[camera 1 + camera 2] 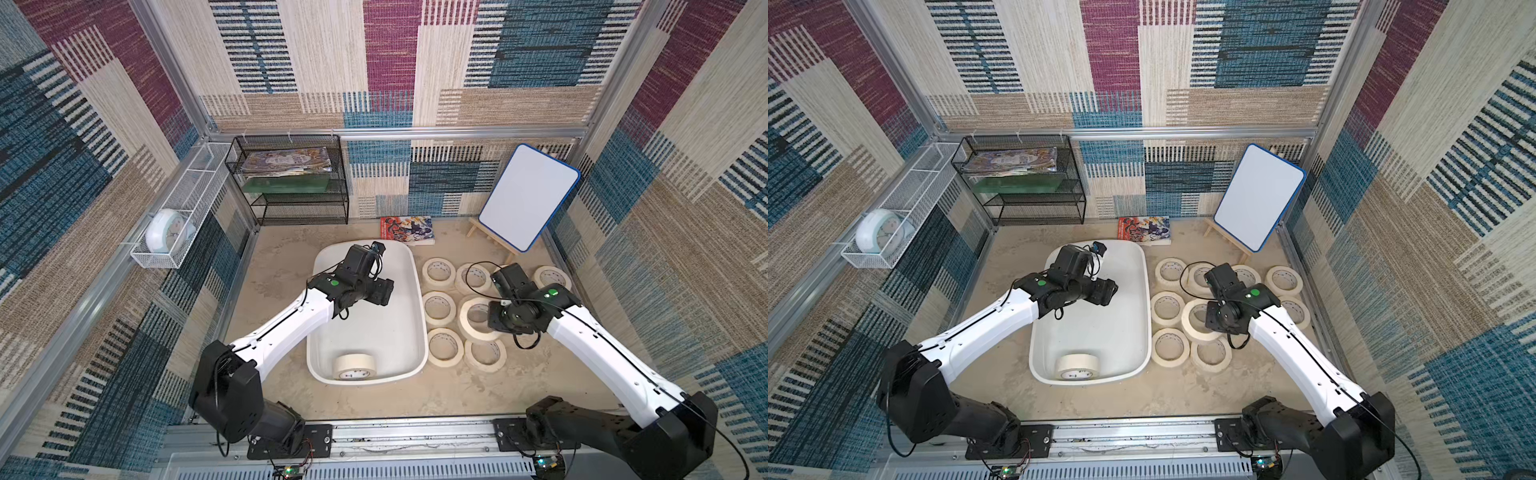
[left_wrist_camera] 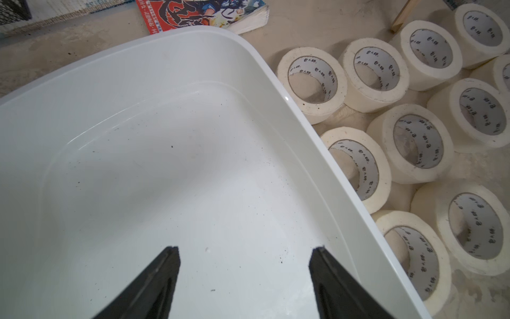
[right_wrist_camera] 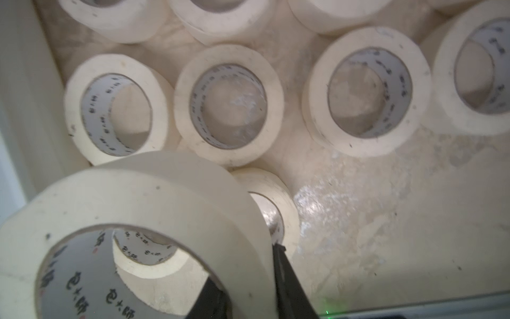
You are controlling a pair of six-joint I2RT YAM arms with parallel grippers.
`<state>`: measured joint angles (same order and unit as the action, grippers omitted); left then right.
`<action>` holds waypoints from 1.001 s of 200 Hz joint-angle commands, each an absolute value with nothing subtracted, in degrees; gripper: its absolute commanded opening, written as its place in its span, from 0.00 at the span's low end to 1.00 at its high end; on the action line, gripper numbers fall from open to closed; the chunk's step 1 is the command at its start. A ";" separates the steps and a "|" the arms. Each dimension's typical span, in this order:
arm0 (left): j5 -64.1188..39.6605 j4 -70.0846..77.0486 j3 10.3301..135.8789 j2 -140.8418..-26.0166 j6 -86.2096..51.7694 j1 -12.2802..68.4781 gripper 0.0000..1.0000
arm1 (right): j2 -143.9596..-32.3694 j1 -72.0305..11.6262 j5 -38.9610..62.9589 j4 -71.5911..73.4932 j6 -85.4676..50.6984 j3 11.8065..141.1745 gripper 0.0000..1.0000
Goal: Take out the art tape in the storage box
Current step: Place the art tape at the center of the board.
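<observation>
The robot's right gripper needs to release its roll on the bare table at the open end of the nearest row (image 1: 540, 356) (image 3: 419, 212).
The storage box (image 1: 419, 291) (image 1: 1144, 291) is a white tub in the middle of the table. One art tape roll (image 1: 355, 365) (image 1: 1077, 365) stands on edge against its near wall. My left gripper (image 2: 244, 251) hangs open over the box's bare floor (image 2: 154, 171), nothing between its fingers. Several cream rolls (image 1: 438, 272) (image 2: 313, 82) lie flat on the table right of the box. My right gripper (image 3: 244, 263) is shut on the wall of one roll (image 3: 154, 198) (image 1: 478, 318), one finger inside the ring and one outside. It holds that roll tilted above the others.
A black wire rack (image 1: 291, 183) with books stands at the back left. A white wire basket (image 1: 183, 199) on the left wall holds a clock (image 1: 168, 235). A comic book (image 1: 407, 230) lies behind the box, and a whiteboard on an easel (image 1: 528, 197) stands at the back right.
</observation>
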<state>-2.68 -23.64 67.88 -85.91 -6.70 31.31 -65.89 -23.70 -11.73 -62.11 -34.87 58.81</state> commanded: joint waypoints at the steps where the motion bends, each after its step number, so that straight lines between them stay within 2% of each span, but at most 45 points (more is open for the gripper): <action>1: -7.51 -19.83 69.55 -88.66 -5.56 30.38 0.80 | -64.57 -19.13 -15.26 -73.85 -39.21 57.59 0.00; 32: -12.70 -17.63 71.49 -92.82 -6.01 28.63 0.80 | -65.34 -8.61 -9.85 -75.47 -33.91 51.82 0.00; 50: -15.06 -16.31 71.63 -93.99 -6.74 27.63 0.79 | -66.73 -4.88 -10.09 -75.78 -33.12 52.32 0.00; 93: -17.21 -14.29 70.17 -93.89 -7.28 26.17 0.80 | -78.60 2.64 -11.74 -74.81 -27.22 55.39 0.00; 115: -17.92 -13.36 68.78 -93.03 -7.56 25.64 0.80 | -84.37 8.40 -14.51 -74.32 -24.32 58.39 0.00; 131: -18.37 -12.50 67.57 -92.26 -7.72 25.30 0.80 | -86.21 13.12 -12.57 -73.41 -22.51 59.69 0.00; 178: -20.08 -11.21 65.86 -92.57 -8.26 23.53 0.80 | -91.20 15.65 -10.54 -68.35 -21.36 55.13 0.00; 200: -20.12 -10.77 65.05 -92.24 -8.52 23.12 0.80 | -93.82 15.69 -11.02 -69.68 -20.77 58.67 0.00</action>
